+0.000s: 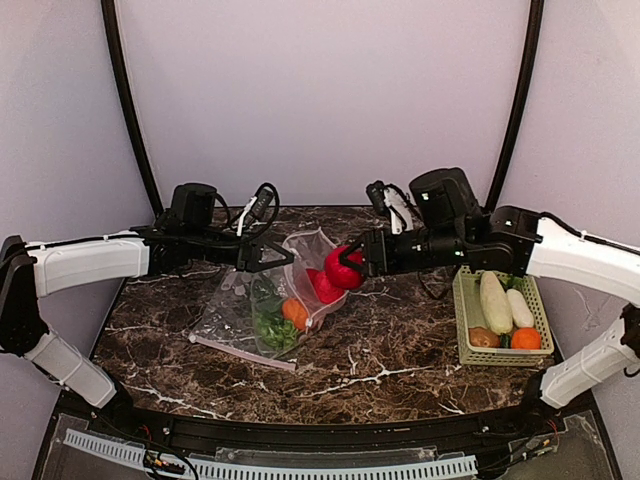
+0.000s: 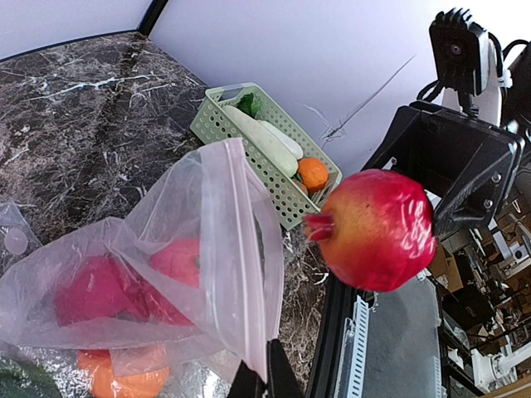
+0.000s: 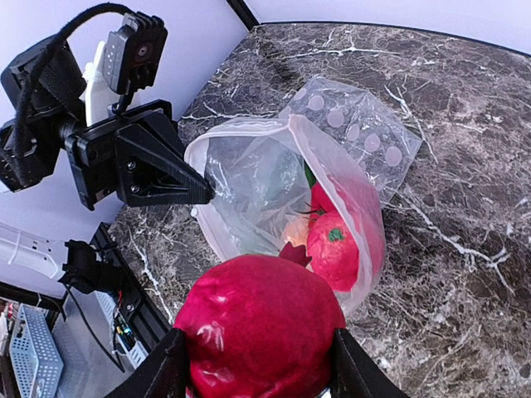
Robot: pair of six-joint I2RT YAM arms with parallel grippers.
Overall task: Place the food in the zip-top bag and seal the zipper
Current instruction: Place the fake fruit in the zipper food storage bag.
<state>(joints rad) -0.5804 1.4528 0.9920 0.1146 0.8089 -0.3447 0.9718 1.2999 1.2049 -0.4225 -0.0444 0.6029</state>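
The red fruits crowd near the bag's low loose rim, so after my right gripper lets go of the pomegranate inside, it should pinch that rim (image 3: 362,282) and lift the bag upright.
The zip-top bag (image 1: 232,305) lies at mid-table with its mouth lifted toward the right. My left gripper (image 2: 265,377) is shut on the bag's rim, pinching the pinkish zipper (image 2: 238,249) and holding the mouth open. Inside the bag (image 3: 249,178) are red fruits (image 3: 336,249), an orange one (image 1: 294,312) and leafy greens (image 1: 272,328). My right gripper (image 1: 348,267) is shut on a red pomegranate-like fruit (image 3: 257,323), held in the air just right of the open mouth. The same fruit (image 2: 377,228) fills the right side of the left wrist view.
A pale green slotted basket (image 1: 462,312) stands at the right with white radishes (image 1: 495,300), a potato (image 1: 484,338), an orange fruit (image 1: 526,338) and greens. A flat dotted plastic part (image 3: 357,124) lies behind the bag. The table's front edge runs close below.
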